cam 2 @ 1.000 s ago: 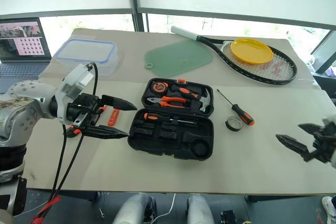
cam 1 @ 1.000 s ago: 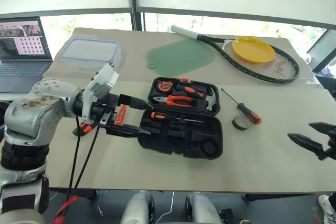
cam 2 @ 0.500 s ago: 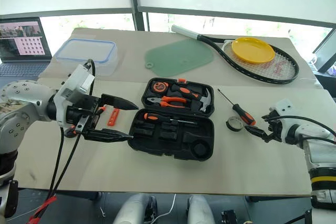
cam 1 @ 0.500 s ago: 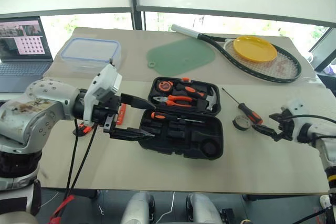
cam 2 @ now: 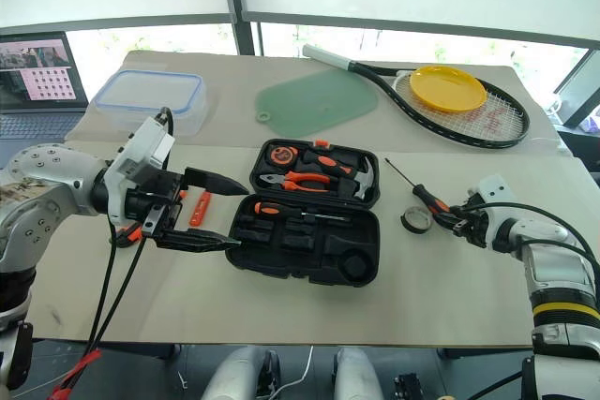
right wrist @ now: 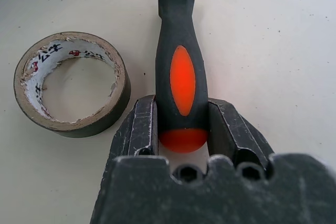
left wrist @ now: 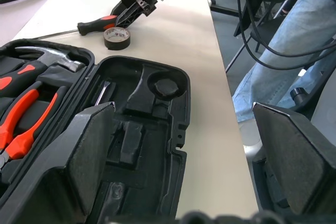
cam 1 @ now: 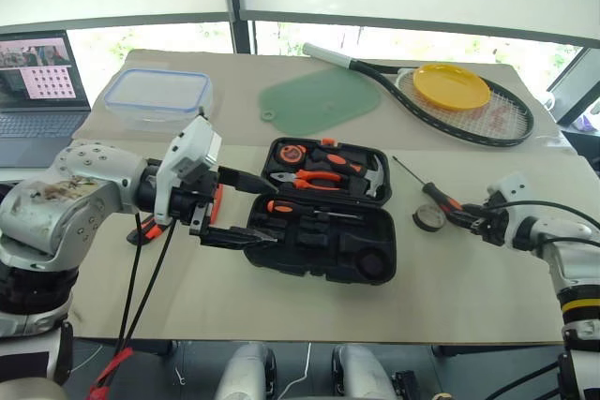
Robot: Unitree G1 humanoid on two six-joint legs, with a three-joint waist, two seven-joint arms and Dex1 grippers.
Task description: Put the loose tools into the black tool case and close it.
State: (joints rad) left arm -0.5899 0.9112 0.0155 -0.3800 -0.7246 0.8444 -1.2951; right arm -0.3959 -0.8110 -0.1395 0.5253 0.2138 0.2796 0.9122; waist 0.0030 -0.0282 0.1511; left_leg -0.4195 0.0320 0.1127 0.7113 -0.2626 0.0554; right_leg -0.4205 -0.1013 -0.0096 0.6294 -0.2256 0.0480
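Observation:
The thin-shafted screwdriver will go down from my right gripper into the case's near half point(cam 1: 336, 223), next to the orange-black screwdriver.
The black tool case point(cam 1: 375, 248) lies open in the middle of the table, with one orange-black screwdriver point(cam 1: 298, 210) lying in its near half. My left gripper point(cam 1: 240, 208) hovers open at the case's left edge, its fingers point(left wrist: 88, 150) spread wide. An orange tool point(cam 1: 217, 203) lies on the table behind it, partly hidden. To the right of the case, a thin-shafted screwdriver point(right wrist: 181, 72) lies on the table beside a dark tape roll point(right wrist: 71, 85). My right gripper point(right wrist: 182, 129) is shut on the butt of that screwdriver's handle.
Pliers point(cam 1: 319, 178) and a hammer point(cam 1: 373, 175) sit in the case's far half. At the back are a clear blue-rimmed box point(cam 1: 157, 96), a green mat point(cam 1: 322, 98), a racket point(cam 1: 469, 110) with a yellow plate point(cam 1: 451, 86), and a laptop point(cam 1: 37, 81). A person's jeans-clad legs point(left wrist: 273, 61) are beside the table.
My right arm came in from the table's right edge to the screwdriver, and its fingers closed on the handle. The left gripper stayed open by the case.

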